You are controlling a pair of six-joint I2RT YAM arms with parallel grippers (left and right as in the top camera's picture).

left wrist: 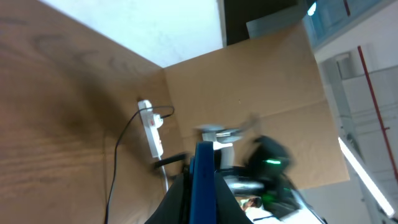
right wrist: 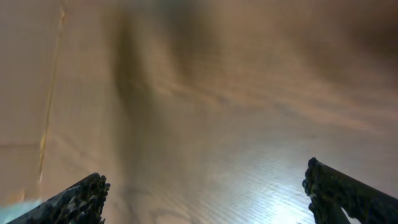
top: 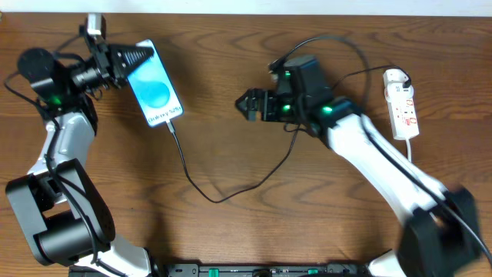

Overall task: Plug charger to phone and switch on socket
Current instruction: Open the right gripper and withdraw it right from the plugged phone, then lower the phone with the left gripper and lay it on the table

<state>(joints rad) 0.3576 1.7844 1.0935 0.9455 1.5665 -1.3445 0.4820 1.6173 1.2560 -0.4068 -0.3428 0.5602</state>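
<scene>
Next, my left gripper sets the phone down flat and lets go of it on the bare wood point(top: 174, 155) below the plugged end of the charger cable.
The phone point(top: 156, 94), blue screen with a white strip, is held up over the upper left of the table. My left gripper point(top: 132, 58) is shut on its top end; in the left wrist view the phone's blue edge point(left wrist: 203, 180) stands between the fingers. The thin black charger cable point(top: 201, 192) runs from the phone's lower end, loops across the table and goes up behind my right arm. My right gripper point(top: 247, 105) is open and empty over bare wood at mid table; its fingers point(right wrist: 205, 193) frame only the tabletop. The white socket strip point(top: 403, 103) lies at the far right.
The socket strip also shows in the left wrist view point(left wrist: 153, 132) with a black cable beside it. A white cord point(top: 407, 151) runs down from the strip behind my right arm. A brown board wall stands at the right side of the table.
</scene>
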